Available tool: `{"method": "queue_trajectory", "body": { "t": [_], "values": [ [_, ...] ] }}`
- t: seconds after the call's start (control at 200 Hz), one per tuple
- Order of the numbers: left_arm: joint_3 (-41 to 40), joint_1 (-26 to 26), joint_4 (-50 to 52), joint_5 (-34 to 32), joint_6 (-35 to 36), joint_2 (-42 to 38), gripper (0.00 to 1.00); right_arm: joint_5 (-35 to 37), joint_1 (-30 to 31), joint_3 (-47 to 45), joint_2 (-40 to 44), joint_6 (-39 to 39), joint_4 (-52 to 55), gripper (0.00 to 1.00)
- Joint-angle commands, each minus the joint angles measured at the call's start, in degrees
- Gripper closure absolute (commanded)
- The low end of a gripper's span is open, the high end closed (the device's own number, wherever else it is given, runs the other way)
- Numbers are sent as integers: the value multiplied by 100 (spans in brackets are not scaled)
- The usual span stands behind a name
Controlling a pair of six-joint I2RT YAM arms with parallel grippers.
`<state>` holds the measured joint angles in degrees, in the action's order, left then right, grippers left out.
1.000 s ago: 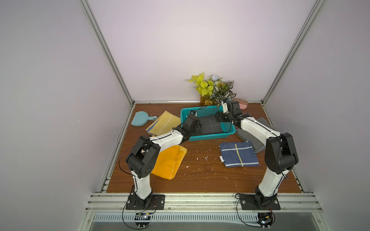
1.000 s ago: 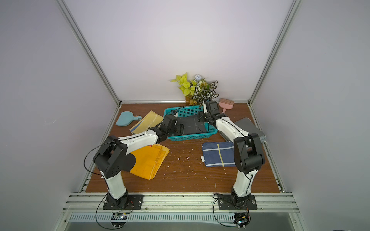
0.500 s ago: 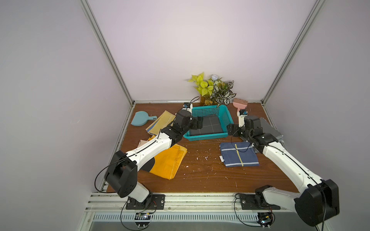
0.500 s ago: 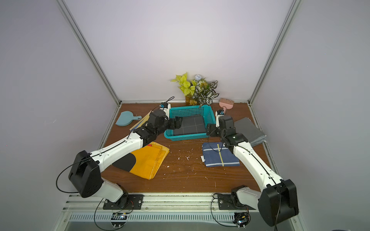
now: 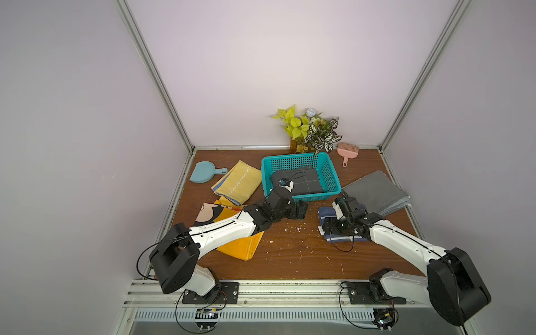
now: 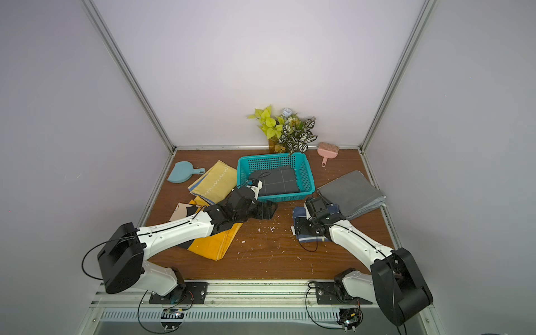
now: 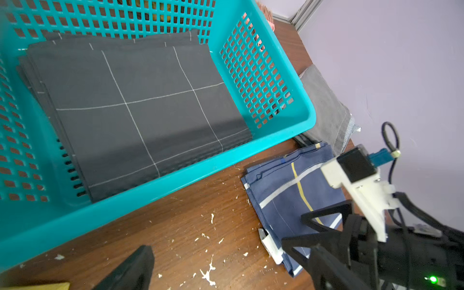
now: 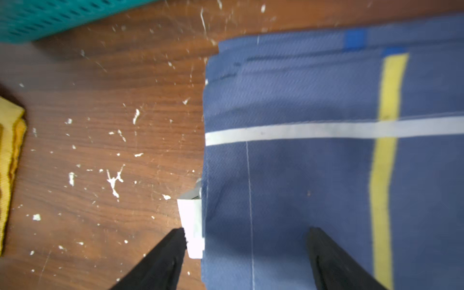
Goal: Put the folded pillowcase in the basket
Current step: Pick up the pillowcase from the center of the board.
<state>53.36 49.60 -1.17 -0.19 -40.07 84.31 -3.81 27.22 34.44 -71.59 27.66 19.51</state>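
The side edge (image 5: 321,225) (image 7: 264,229) of the navy folded cloth by its white tag, the edge farthest from the grey folded cloth, should be grabbed next by my left gripper.
The teal lattice basket (image 5: 317,197) (image 6: 290,197) (image 7: 175,180) stands at the back middle of the table. The folded pillowcase (image 5: 301,182) (image 6: 278,181) (image 7: 140,108), dark grey with thin white grid lines, lies flat inside it. My left gripper (image 5: 298,210) (image 6: 266,210) (image 7: 231,271) is just outside the basket's front wall, well above the wood, open and empty. Open as well, my right gripper (image 5: 327,228) (image 6: 301,229) (image 8: 247,241) hovers over the left edge of a navy folded cloth (image 5: 323,213) (image 8: 301,100), holding nothing.
A grey folded cloth (image 5: 377,191) lies right of the basket, and a yellow one (image 5: 237,181) and a blue dustpan (image 5: 203,172) to its left. An orange cloth (image 5: 240,246) lies under my left arm. A plant (image 5: 310,130) and a pink brush (image 5: 346,150) stand at the back wall.
Both grippers have pulled back from the basket toward the front. The pillowcase stays in the basket. My right gripper has come down over the navy cloth.
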Motion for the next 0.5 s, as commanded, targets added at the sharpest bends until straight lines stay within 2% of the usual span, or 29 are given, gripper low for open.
{"method": "queue_trajectory", "body": {
  "t": [0.0, 0.06, 0.15, 0.215, 0.38, 0.495],
  "values": [
    [-81, 93, -13, -36, -202, -165, 4, -47, 102, -47, -195, 164, -205, 26],
    [-140, 94, 17, -54, -226, -187, 4, -124, 125, -67, -341, 111, -141, 38],
    [-186, 102, 63, -80, -248, -205, 3, -308, 237, -140, -444, 150, -137, 72],
    [-193, 102, 97, -78, -246, -212, 3, -370, 385, -208, -452, 249, -167, 86],
    [-153, 94, 258, -111, -240, -214, 2, -605, 908, -111, -367, 602, -136, 89],
    [-153, 100, 552, -147, -264, -187, 1, -864, 1341, 100, -373, 961, -319, 85]
  ]
}}
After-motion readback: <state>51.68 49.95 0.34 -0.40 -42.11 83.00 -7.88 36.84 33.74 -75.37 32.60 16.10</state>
